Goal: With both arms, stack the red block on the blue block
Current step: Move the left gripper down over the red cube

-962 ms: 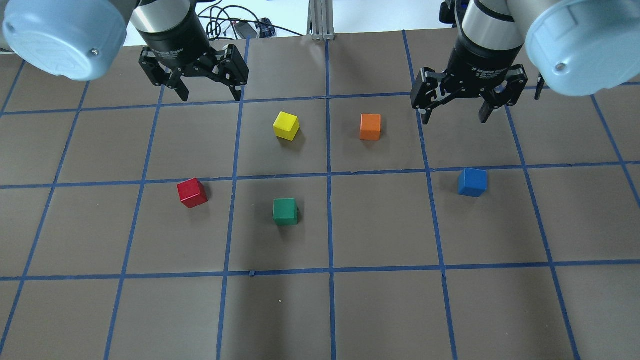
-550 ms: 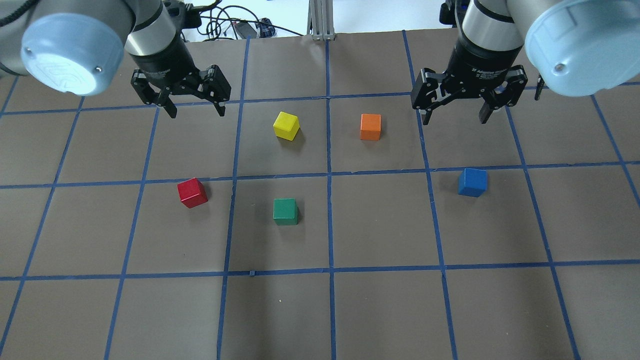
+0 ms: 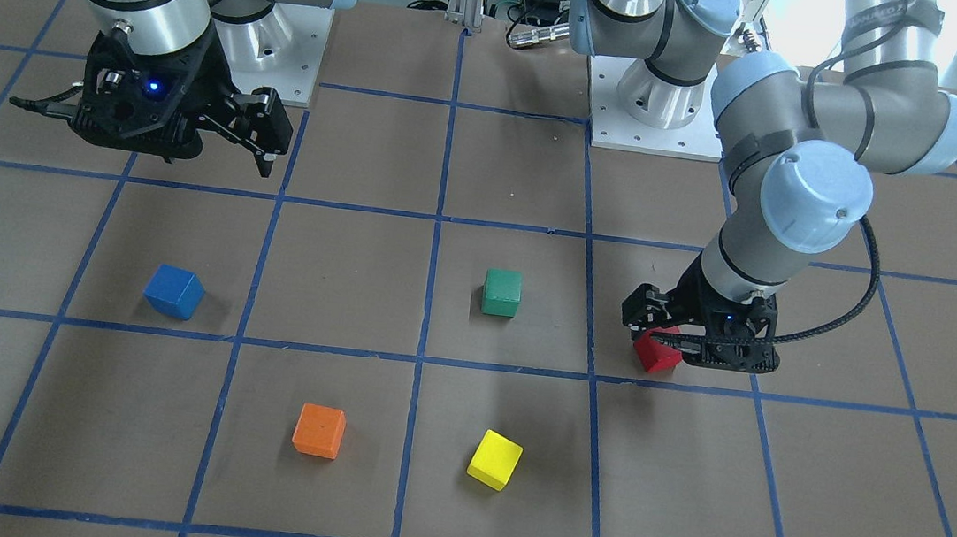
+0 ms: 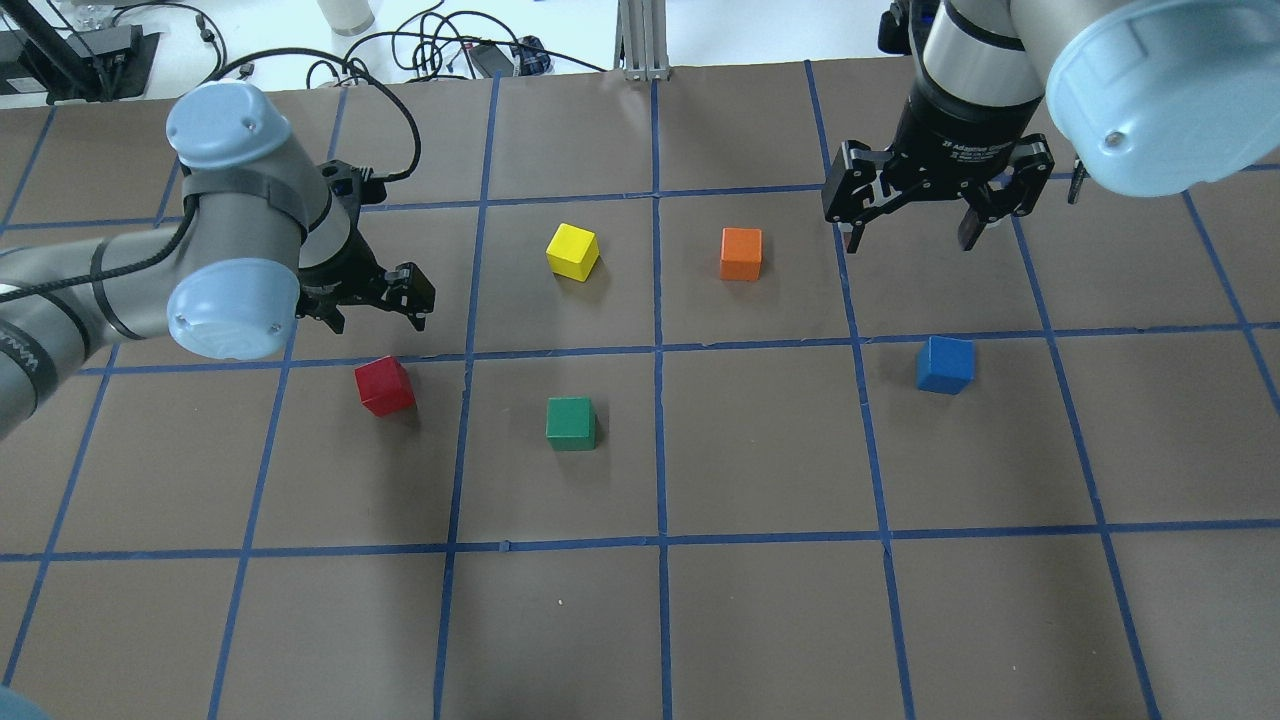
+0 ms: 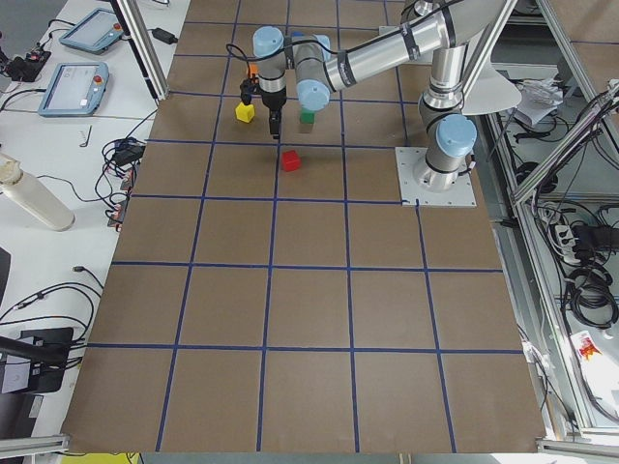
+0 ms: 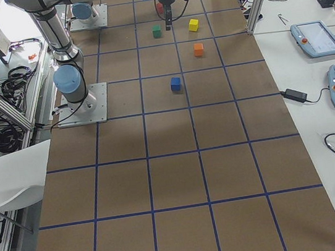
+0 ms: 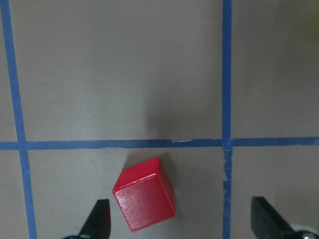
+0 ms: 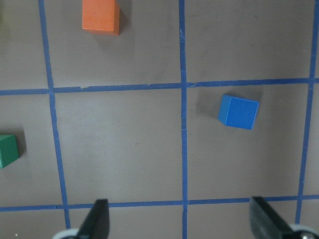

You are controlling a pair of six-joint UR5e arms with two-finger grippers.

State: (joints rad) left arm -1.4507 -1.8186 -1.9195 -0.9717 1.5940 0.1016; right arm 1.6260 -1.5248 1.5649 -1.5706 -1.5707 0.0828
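Note:
Next, I close my left gripper on the red block's sides (image 3: 644, 354) (image 7: 168, 186), which are the one toward the green cube and the one opposite that.
The red block (image 4: 384, 386) sits on the brown table, left of centre. It also shows in the front view (image 3: 654, 356) and the left wrist view (image 7: 145, 194). My left gripper (image 4: 378, 322) is open and empty, low over the table just beyond the red block. In the wrist view the block lies nearer one finger (image 7: 99, 221). The blue block (image 4: 944, 364) sits on the right and shows in the right wrist view (image 8: 239, 112). My right gripper (image 4: 909, 238) is open and empty, raised beyond the blue block.
A yellow cube (image 4: 573, 251) and an orange cube (image 4: 741, 254) sit at the middle back. A green cube (image 4: 570, 423) sits between the red and blue blocks, nearer the red. Blue tape lines grid the table (image 4: 760, 620). Cables lie past the far edge.
My left arm has swung down and nearer, bringing its open gripper low beside the red block. My right arm and all the cubes have stayed where they were.

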